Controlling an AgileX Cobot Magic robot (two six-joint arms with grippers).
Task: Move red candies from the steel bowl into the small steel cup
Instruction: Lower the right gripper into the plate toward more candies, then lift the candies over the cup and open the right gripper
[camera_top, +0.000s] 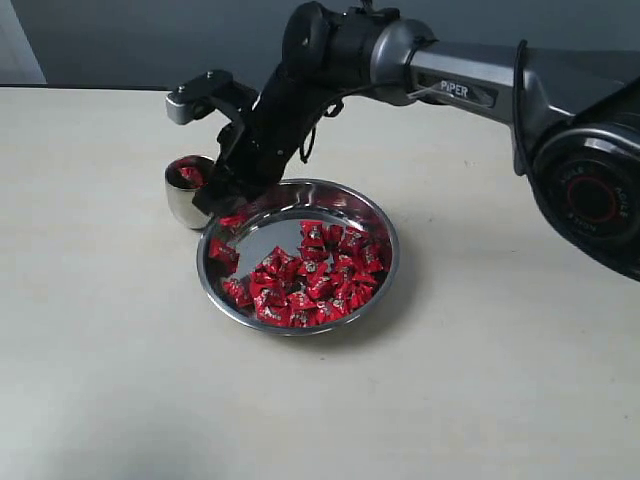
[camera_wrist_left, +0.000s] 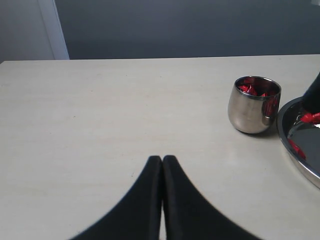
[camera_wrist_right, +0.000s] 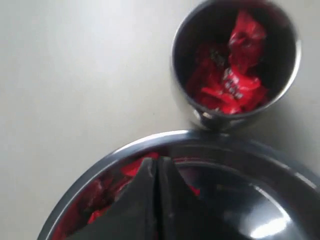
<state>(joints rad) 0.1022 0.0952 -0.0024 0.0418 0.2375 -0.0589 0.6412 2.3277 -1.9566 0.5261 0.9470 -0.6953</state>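
My right gripper needs to let go of the red candy on top of the candies inside the small steel cup (camera_top: 194, 174) (camera_wrist_right: 234, 67).
The steel bowl (camera_top: 391, 268) sits mid-table with many red candies (camera_top: 310, 280) heaped on its near side. The small steel cup (camera_top: 179, 206) stands just outside the bowl's far-left rim, with several candies (camera_wrist_right: 230, 85) inside it. My right gripper (camera_top: 213, 205) reaches down to the bowl's inner wall beside the cup. Its fingers are pressed together (camera_wrist_right: 157, 160), with a red candy (camera_wrist_left: 310, 118) right at their tips. My left gripper (camera_wrist_left: 162, 158) is shut and empty over bare table, well away from the cup (camera_wrist_left: 247, 114). It does not show in the exterior view.
The right arm (camera_top: 450, 85) stretches across the back of the table from the right. Pale tabletop (camera_top: 120, 350) surrounds the bowl. A grey wall (camera_wrist_left: 175, 25) rises behind the table's far edge.
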